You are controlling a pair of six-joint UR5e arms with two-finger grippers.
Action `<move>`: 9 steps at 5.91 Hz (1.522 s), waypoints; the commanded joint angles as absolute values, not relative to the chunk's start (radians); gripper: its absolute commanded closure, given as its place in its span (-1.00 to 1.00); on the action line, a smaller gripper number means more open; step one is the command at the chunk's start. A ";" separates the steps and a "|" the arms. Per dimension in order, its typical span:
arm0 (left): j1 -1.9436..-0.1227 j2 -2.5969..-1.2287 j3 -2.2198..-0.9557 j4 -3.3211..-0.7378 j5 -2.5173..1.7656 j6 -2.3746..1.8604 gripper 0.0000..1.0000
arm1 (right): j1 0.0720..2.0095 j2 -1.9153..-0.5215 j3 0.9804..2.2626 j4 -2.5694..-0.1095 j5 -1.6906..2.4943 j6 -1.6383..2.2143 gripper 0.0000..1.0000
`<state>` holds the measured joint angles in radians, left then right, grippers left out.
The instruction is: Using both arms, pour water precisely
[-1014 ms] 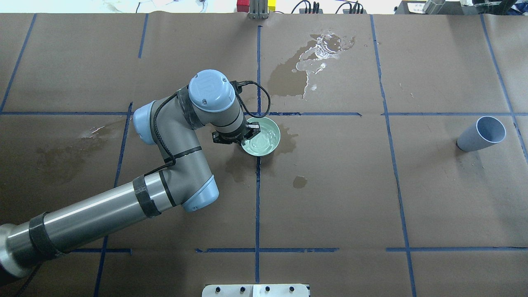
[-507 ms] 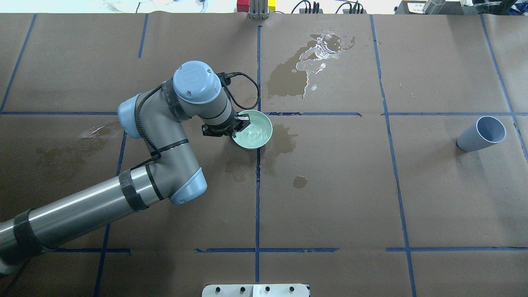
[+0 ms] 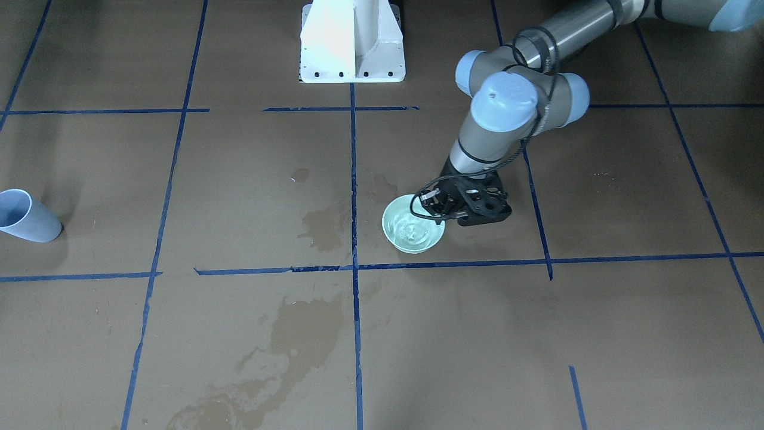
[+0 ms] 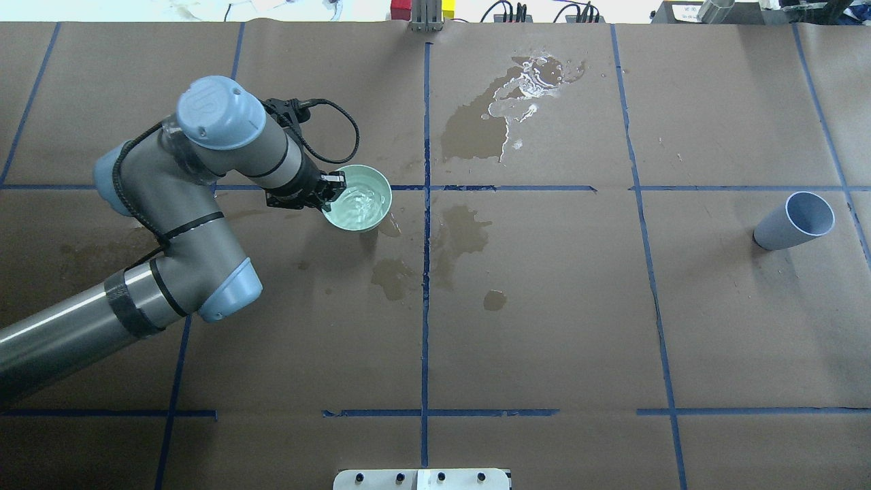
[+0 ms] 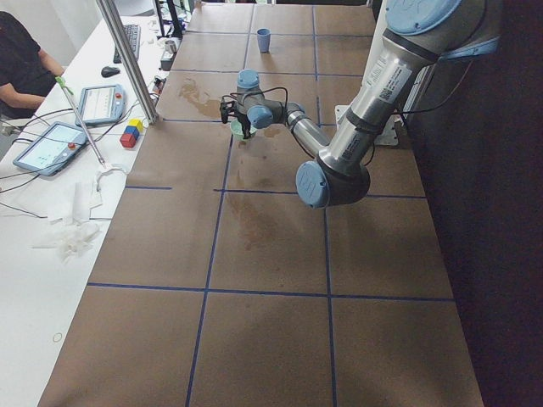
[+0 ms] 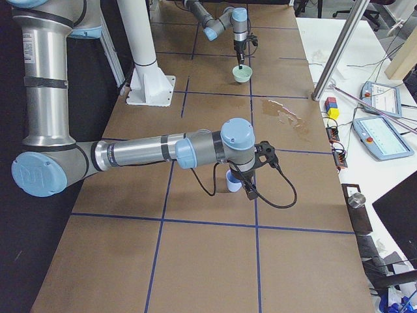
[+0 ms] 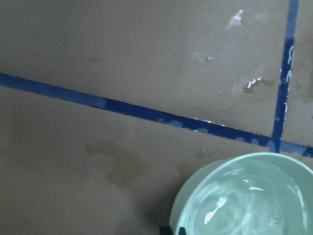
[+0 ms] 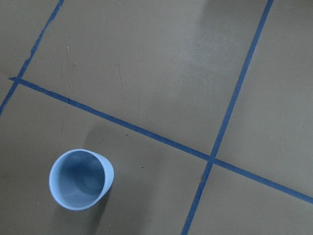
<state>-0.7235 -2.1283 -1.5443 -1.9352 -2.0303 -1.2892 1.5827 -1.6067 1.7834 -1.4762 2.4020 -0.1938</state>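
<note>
The pale green bowl, now held just above the brown paper, will be released by my left gripper amid the bare tape square (image 3: pixel 621 185) next to my left arm's elbow.
My left gripper (image 4: pixel 328 193) is shut on the near-left rim of a pale green bowl (image 4: pixel 359 197) and seems to hold it just above the brown paper. Clear water (image 4: pixel 355 203) ripples inside the bowl. The bowl also shows in the front view (image 3: pixel 413 232) and in the left wrist view (image 7: pixel 244 200). A light blue cup (image 4: pixel 793 221) stands empty at the far right, and it shows below the right wrist camera (image 8: pixel 78 179). My right gripper (image 6: pixel 250 190) shows only in the right side view, off to the right of that cup. I cannot tell if it is open or shut.
Wet spill patches darken the paper at the far middle (image 4: pixel 500 116) and near the table's centre (image 4: pixel 463 231). Blue tape lines (image 4: pixel 426 272) grid the table. The white pedestal (image 3: pixel 352 42) stands at the robot's side. Coloured blocks (image 5: pixel 131 133) and tablets lie on the side desk.
My left arm has carried the bowl to the left and slightly away from the robot, off the centre line. The water in it ripples more. The blue cup has not moved.
</note>
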 commanded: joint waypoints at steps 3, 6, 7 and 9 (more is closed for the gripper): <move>-0.915 -1.858 -1.548 -2.075 -2.233 -0.978 1.00 | 1.574 -1.606 1.784 -1.474 2.402 -0.179 -1.00; -1.049 -1.668 -1.545 -2.117 -2.333 -0.696 1.00 | 1.569 -1.606 1.786 -1.471 2.402 -0.173 -1.00; -1.064 -1.614 -1.539 -2.167 -2.353 -0.658 1.00 | 1.569 -1.608 1.786 -1.471 2.402 -0.173 -1.00; -1.065 -1.543 -1.531 -2.229 -2.353 -0.640 1.00 | 1.569 -1.608 1.784 -1.471 2.402 -0.173 -1.00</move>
